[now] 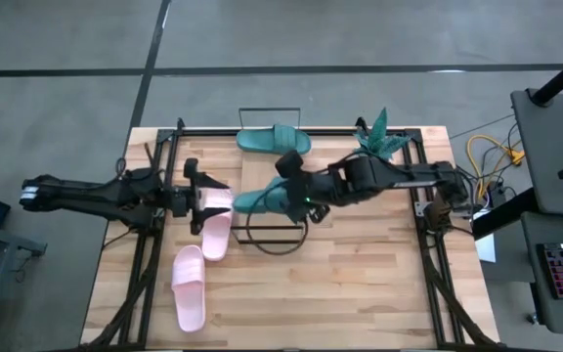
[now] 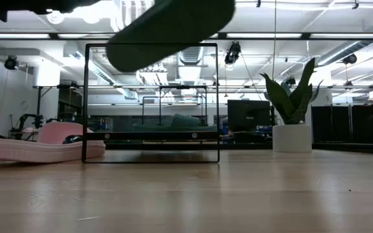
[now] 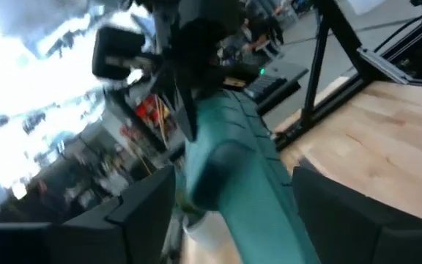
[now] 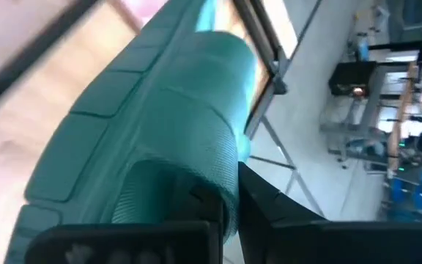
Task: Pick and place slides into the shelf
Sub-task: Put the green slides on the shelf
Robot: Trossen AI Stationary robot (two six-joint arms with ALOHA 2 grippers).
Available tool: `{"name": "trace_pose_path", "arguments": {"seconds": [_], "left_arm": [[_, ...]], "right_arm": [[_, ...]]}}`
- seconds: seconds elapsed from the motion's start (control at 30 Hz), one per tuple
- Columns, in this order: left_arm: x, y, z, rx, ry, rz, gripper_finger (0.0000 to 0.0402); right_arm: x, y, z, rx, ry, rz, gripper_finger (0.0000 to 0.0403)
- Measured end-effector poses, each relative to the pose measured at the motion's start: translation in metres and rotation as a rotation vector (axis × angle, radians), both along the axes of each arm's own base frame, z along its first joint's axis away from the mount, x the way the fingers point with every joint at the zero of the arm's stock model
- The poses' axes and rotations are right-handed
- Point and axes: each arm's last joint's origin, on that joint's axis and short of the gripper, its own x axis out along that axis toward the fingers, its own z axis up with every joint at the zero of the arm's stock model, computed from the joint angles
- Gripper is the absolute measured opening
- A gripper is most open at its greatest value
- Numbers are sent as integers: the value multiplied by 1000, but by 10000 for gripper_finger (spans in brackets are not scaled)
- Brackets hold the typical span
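Observation:
The teal slide, now in the air over the table's middle, will be let go by my right gripper on the shelf (image 1: 273, 174), close beside the near edge of the other teal slide.
One teal slide (image 1: 252, 201) hangs in the air over the table's middle, held by my right gripper (image 1: 287, 190), which reaches in from the right. It shows dark at the top of the low view (image 2: 167, 26). My left gripper (image 1: 213, 198) is raised and open, facing that slide's free end (image 3: 262, 220), which reaches between its fingers. A second teal slide (image 1: 274, 140) lies sole down on the shelf (image 2: 151, 135) at its far end. Two pink slides (image 1: 216, 233) (image 1: 189, 286) lie on the tabletop at left, one under my left gripper. My right gripper is shut on the teal slide at its ribbed strap (image 4: 211, 169), at the end nearer the table's right. It comes slanting down from the right, along the slide. The slide is lifted clear and stretches toward my left gripper. My left gripper: whether it touches the slide's end, I cannot tell.
The shelf's black wire end rails stand upright, one near (image 1: 274, 238) and one far (image 1: 268, 115). A teal potted plant (image 1: 380, 137) stands at the far right of the table. Bare wood lies at the near and right parts of the tabletop (image 1: 360, 284).

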Motion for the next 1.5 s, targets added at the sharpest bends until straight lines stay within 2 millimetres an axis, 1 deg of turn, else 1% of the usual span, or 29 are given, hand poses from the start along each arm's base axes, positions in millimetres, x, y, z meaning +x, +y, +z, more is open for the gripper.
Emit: {"name": "trace_pose_path", "arguments": {"seconds": [0.17, 0.3, 0.4, 0.53, 0.63, 0.7, 0.77, 0.87, 0.97, 1.07, 1.37, 1.5], "left_arm": [[-17, 1, -2, -89, 45, -4, 262], [-24, 1, -4, -132, 62, -6, 262], [-29, 1, -5, -158, 73, -9, 262], [-38, 1, -5, -176, 61, -12, 263], [-43, 1, -5, -176, 59, -13, 263], [-46, 1, -4, -177, 44, -16, 263], [-49, 2, -2, -178, 31, -17, 263], [-50, 2, -4, -178, 36, -17, 263], [-52, 2, -3, -177, 19, -18, 263], [-52, 2, -3, -177, 19, -18, 263], [-51, 2, -3, -176, 25, -17, 263], [-49, 2, -4, -175, 39, -16, 263]], "right_arm": [[13, -28, -12, -51, -23, -14, 9], [20, -48, -28, -91, -10, -22, 9], [25, -61, -46, -103, 6, -19, 9], [30, -75, -75, -125, 35, 36, 9], [33, -85, -87, -153, 18, 42, 9], [34, -94, -93, -130, -8, 47, 9], [33, -104, -102, -101, -15, 56, 9], [31, -117, -114, -114, -10, 44, 9], [29, -132, -120, -123, -30, 32, 9], [27, -143, -126, -107, -37, 60, 9], [15, -167, -146, -59, 11, 44, 9], [10, -170, -156, -3, 18, -3, 16]]}}
